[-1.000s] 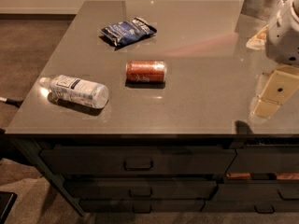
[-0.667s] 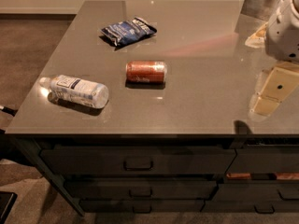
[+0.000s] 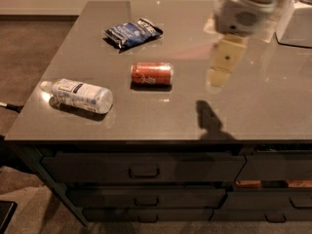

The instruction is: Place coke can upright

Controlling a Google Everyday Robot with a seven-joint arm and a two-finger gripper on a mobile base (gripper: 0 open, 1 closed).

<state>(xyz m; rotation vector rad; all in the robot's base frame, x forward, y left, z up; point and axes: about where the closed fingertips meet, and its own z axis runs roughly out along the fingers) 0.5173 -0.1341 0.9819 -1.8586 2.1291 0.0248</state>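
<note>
Next, the gripper goes to the coke can and closes on its red side (image 3: 146, 74), just off the middle toward the water bottle.
The coke can (image 3: 151, 73) is red with silver ends and lies on its side near the middle of the grey countertop (image 3: 258, 116). My gripper (image 3: 222, 67) hangs from the white wrist at the upper right. It is above the counter, to the right of the can and clear of it. It holds nothing that I can see. Its shadow falls on the counter near the front edge.
A clear plastic water bottle (image 3: 80, 95) lies on its side at the front left. A dark blue snack bag (image 3: 132, 31) lies behind the can. A white container (image 3: 297, 21) stands at the back right. Drawers (image 3: 144, 167) run below the counter's front edge.
My gripper has moved left and farther back over the counter, closer to the can. The can, bottle and bag have not moved.
</note>
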